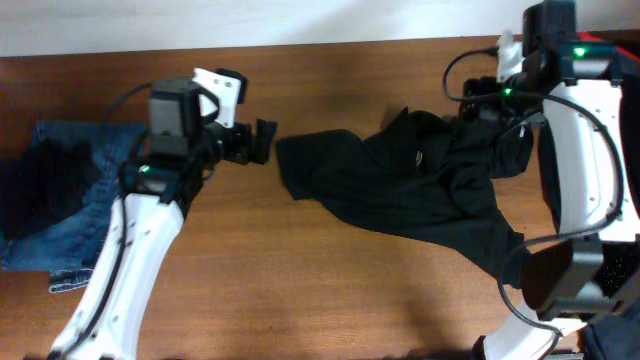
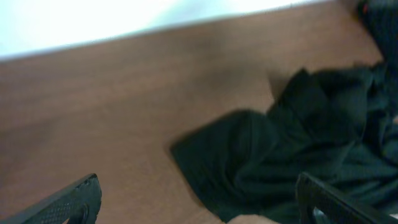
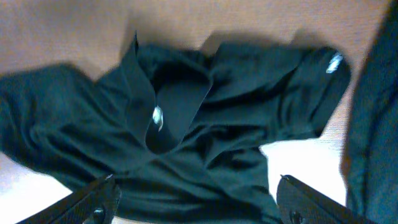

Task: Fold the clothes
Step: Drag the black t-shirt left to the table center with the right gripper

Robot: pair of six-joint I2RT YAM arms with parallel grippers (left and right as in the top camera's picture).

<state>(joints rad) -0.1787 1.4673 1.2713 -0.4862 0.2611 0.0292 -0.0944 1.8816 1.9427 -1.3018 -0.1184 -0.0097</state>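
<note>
My left gripper should next move to the middle of the short edge (image 1: 285,170) (image 2: 195,185) of the black garment, facing the folded blue denim jeans, and close there.
A wide black garment (image 1: 420,190) lies crumpled on the wooden table, right of centre, with a small white logo print (image 1: 421,156). My left gripper (image 1: 262,142) is open and empty, just left of the garment's left edge. In the left wrist view its fingers (image 2: 199,205) are spread wide with the garment's corner (image 2: 292,143) ahead and to the right. My right gripper (image 1: 480,100) is over the garment's far right part. In the right wrist view its fingers (image 3: 199,202) are open above the bunched garment (image 3: 205,124), holding nothing. Folded blue denim jeans (image 1: 95,215) lie at the far left.
A dark black piece (image 1: 55,175) lies on top of the jeans. The table's far edge meets a white wall (image 1: 300,20). Bare wood (image 1: 300,290) lies between the jeans and the garment and along the front. Another dark item (image 1: 615,340) sits at the bottom right corner.
</note>
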